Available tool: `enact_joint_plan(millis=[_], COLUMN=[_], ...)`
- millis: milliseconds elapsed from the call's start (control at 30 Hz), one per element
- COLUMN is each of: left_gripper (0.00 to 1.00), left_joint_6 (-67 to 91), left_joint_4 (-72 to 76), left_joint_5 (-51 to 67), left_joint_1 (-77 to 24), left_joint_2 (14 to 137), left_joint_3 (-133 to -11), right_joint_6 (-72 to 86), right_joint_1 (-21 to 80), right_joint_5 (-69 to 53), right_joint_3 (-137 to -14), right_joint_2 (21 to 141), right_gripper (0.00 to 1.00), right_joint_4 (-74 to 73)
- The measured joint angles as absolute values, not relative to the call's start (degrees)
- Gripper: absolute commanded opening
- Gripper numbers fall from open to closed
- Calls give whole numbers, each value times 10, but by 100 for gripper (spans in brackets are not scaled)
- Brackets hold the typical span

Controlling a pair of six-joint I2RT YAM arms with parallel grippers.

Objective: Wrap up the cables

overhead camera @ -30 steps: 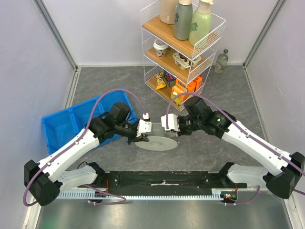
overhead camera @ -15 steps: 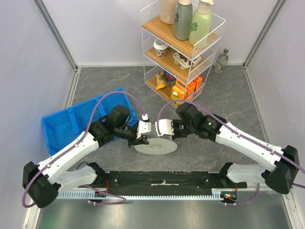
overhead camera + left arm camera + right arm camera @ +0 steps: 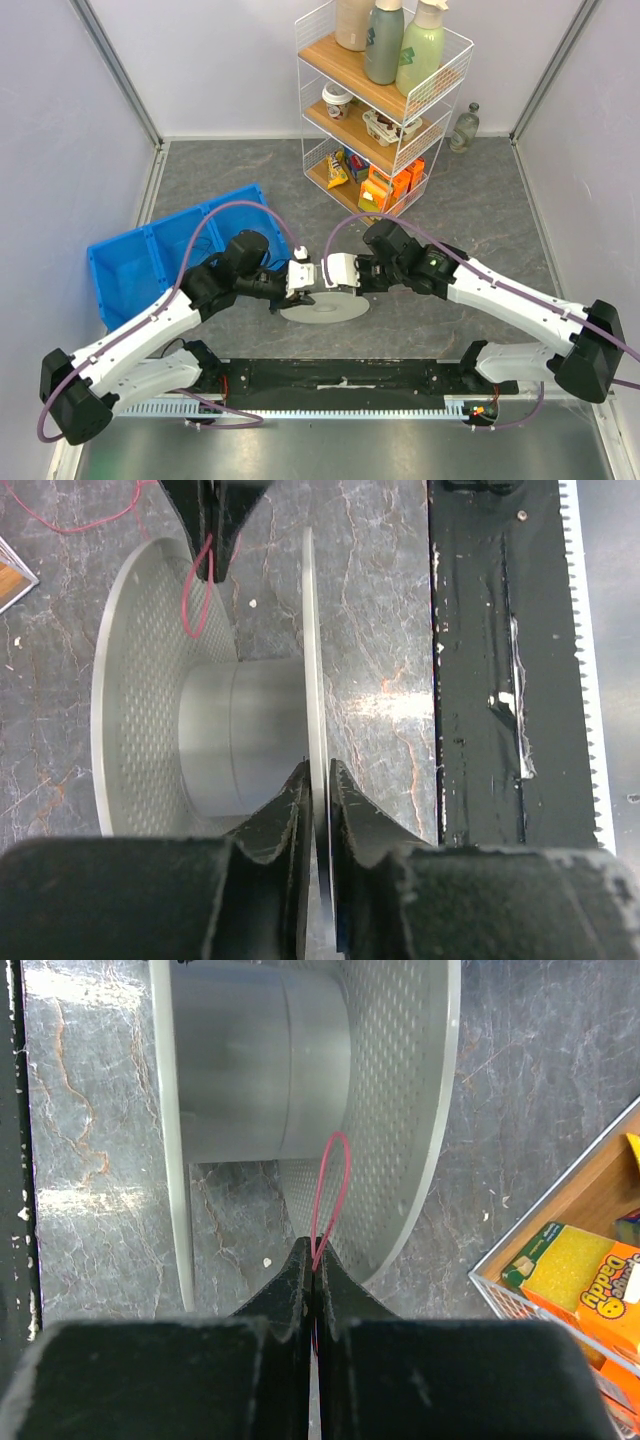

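Note:
The red cable's loop is beside the spool's far disc, so the left gripper should leave the near disc and pinch the red cable against the far disc (image 3: 145, 685).
A grey metal spool (image 3: 325, 303) stands on its edge mid-table, between both grippers. In the left wrist view its hub (image 3: 240, 735) lies between two flanges. My left gripper (image 3: 318, 778) is shut on the spool's near flange (image 3: 310, 650). My right gripper (image 3: 314, 1258) is shut on a thin red cable (image 3: 333, 1185), whose loop stands up in front of the perforated flange (image 3: 400, 1110). The same cable loop (image 3: 195, 590) shows in the left wrist view, hanging from the right gripper's fingers (image 3: 215, 520). More red cable (image 3: 85, 520) trails on the table.
A blue bin (image 3: 150, 255) lies to the left of the left arm. A white wire shelf rack (image 3: 375, 110) with bottles and snack boxes stands behind the spool. A glass bottle (image 3: 464, 127) stands at the back right. A black strip (image 3: 340, 375) runs along the near edge.
Both grippers have moved slightly nearer the front. The right gripper has come left with the cable loop, close over the spool.

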State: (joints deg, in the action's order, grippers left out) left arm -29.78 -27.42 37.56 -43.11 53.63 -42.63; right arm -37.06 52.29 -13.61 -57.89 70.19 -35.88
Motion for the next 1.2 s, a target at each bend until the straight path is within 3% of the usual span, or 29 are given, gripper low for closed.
enact_joint_plan(millis=[167,300,533,667,867,1200], left_gripper=[56,66,66,70,65,58], left_joint_6=[-267,-232,-179,-185,-221,-219], left_joint_4=[-257,-248,-200,-178,-151,-70], left_joint_5=[371,365,389,401,439,526], left_joint_1=[-432,-424,-325,-304,-300,-316], left_joint_2=[531,491,407,459,559,565], left_joint_3=[-425,-422,-422,-425,-421,-389], right_joint_6=[-360,-360,-360,-360,-355,-308], right_joint_1=[526,528,530,530,533,548], right_joint_5=[-127,-121,-119,-119,-119,-117], right_joint_3=[-569,-569,-569,-569,-571,-587], right_joint_2=[705,705,708,710,719,739], right_gripper=[0,0,0,0,0,0], right_joint_4=[-351,-345,-342,-342,-343,-335])
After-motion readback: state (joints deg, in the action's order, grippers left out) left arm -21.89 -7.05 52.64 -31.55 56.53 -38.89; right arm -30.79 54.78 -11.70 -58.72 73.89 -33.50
